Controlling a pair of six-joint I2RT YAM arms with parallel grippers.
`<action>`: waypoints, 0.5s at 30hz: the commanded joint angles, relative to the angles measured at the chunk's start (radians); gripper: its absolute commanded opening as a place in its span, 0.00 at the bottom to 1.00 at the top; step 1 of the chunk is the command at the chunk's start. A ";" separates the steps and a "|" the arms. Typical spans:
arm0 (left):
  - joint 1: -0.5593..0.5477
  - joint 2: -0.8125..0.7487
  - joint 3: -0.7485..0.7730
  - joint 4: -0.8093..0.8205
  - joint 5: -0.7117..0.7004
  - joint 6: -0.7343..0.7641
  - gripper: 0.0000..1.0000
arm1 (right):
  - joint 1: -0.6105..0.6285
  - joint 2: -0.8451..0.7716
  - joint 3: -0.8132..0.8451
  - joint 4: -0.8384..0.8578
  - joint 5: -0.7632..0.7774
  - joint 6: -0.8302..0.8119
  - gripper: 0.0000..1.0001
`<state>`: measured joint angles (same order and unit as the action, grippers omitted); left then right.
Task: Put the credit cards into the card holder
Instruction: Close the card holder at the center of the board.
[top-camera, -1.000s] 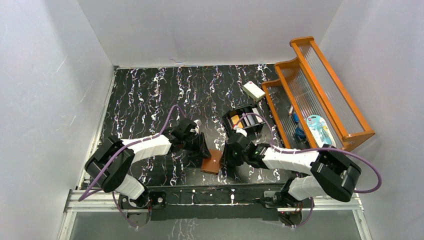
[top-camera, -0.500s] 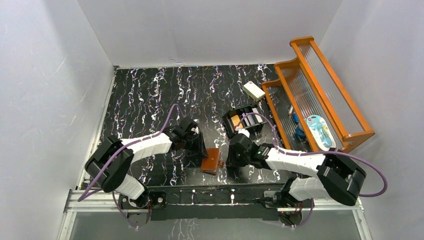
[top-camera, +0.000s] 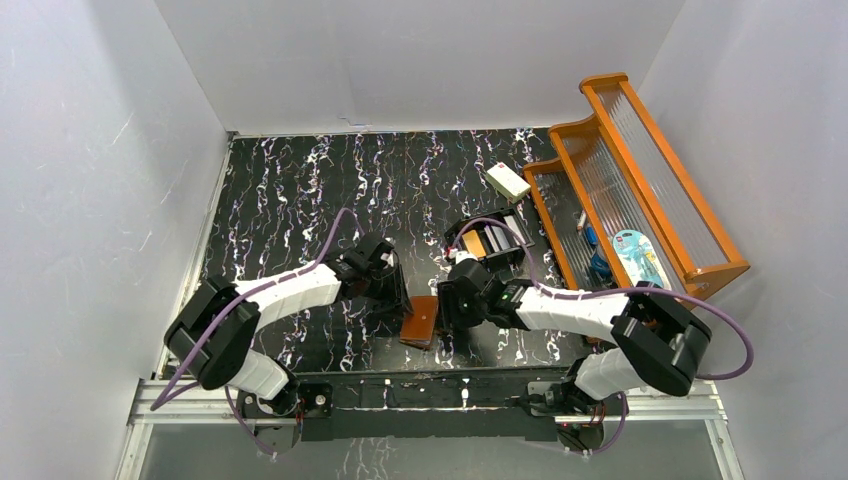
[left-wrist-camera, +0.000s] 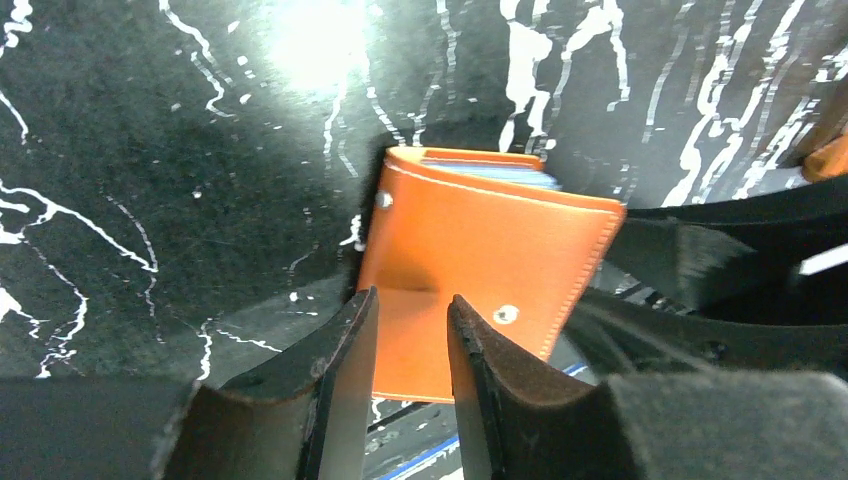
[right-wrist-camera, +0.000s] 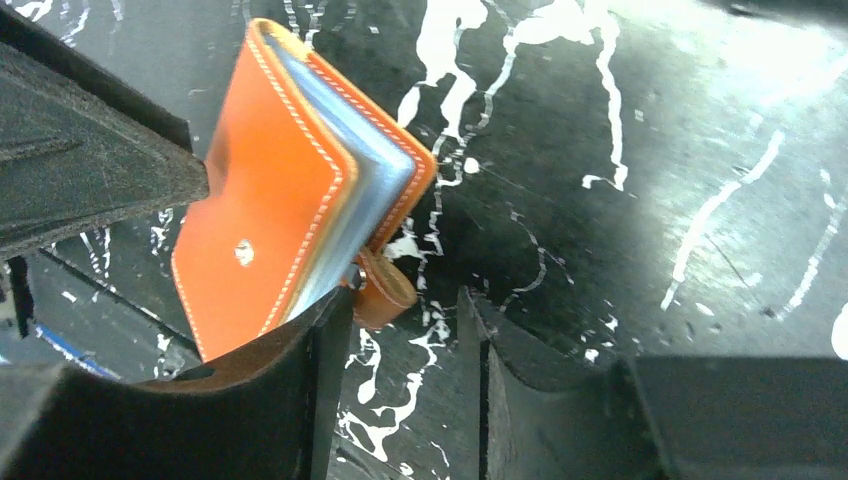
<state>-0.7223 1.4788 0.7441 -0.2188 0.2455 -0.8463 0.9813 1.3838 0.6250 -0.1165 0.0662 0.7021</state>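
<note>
I should press the card holder's cover with my left gripper, as it gapes above the snap tab, while my right gripper pinches the tab (right-wrist-camera: 386, 292) and folds it over.
The card holder (top-camera: 420, 320), a brown leather wallet, lies near the table's front edge, folded almost shut. Pale blue-grey slots (right-wrist-camera: 375, 190) show at its edge and its snap tab (right-wrist-camera: 385, 290) hangs loose. My left gripper (top-camera: 399, 299) is at its left side. In the left wrist view the left gripper (left-wrist-camera: 410, 300) is slightly open over the wallet's cover (left-wrist-camera: 480, 250) and clamps nothing. My right gripper (top-camera: 446, 307) is at the wallet's right side. It is open and empty (right-wrist-camera: 405, 300), its left finger (right-wrist-camera: 320, 380) beside the tab. Credit cards (top-camera: 473, 243), orange and white, stand in a black box.
The black compartmented box (top-camera: 490, 240) sits just behind the right gripper. A white block with a red mark (top-camera: 508, 181) lies further back. An orange wooden rack (top-camera: 640, 190) holding small items fills the right side. White walls enclose the black marbled table (top-camera: 300, 200).
My right gripper has moved left, closer to the wallet. The wallet looks narrower from above, folded further shut. My left gripper has stayed at the wallet's left side.
</note>
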 joint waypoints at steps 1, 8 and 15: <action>-0.003 -0.063 0.051 -0.030 0.028 -0.014 0.31 | 0.000 0.046 0.023 0.075 -0.078 -0.083 0.54; -0.003 -0.013 0.049 -0.027 0.049 -0.012 0.30 | 0.001 0.108 0.091 0.006 -0.043 -0.159 0.54; -0.003 -0.034 0.060 0.023 0.078 -0.003 0.28 | 0.002 0.072 0.108 -0.148 0.055 -0.102 0.47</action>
<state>-0.7223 1.4651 0.7753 -0.2165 0.2775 -0.8532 0.9829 1.4811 0.7204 -0.1383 0.0463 0.5823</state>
